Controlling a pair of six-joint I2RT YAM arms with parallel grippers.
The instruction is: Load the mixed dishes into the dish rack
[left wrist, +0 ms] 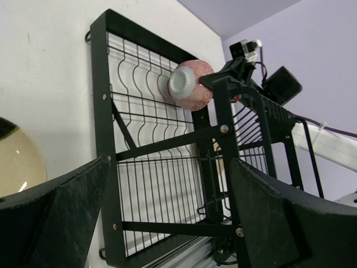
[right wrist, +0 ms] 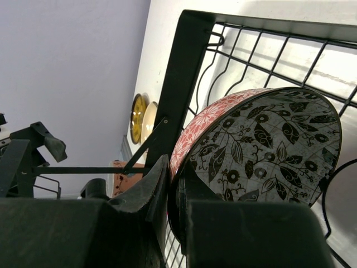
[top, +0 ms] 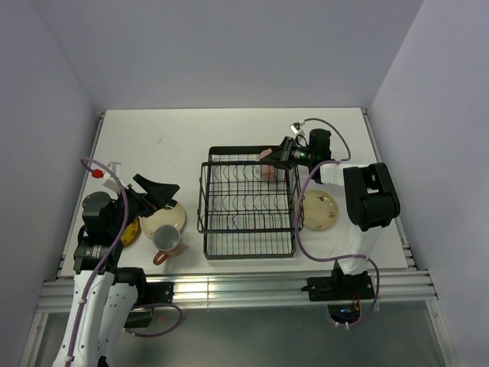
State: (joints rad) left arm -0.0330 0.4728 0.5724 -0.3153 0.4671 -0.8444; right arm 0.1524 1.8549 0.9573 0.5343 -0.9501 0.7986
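Observation:
I will next close my left gripper on the pinkish mug's rim (top: 176, 228), rack side, across from the handle.
The black wire dish rack (top: 248, 206) stands mid-table. My right gripper (top: 270, 157) is shut on the rim of the small bowl (top: 267, 173), pink outside and grey with black leaves inside, and holds it tilted over the rack's far right corner. The bowl shows close in the right wrist view (right wrist: 268, 145) and in the left wrist view (left wrist: 191, 85). My left gripper (top: 170, 195) is open and empty, above a cream plate (top: 164, 219). The pinkish mug (top: 166, 241) and the yellow plate (top: 130, 229) lie beside it. A second cream plate (top: 319, 210) lies right of the rack.
The rack's bars (left wrist: 162, 145) fill the left wrist view between my open fingers (left wrist: 67, 206). The right arm's body (top: 370, 195) hangs over the table's right side. A small red-capped thing (top: 98, 173) at the left edge is part of the left arm.

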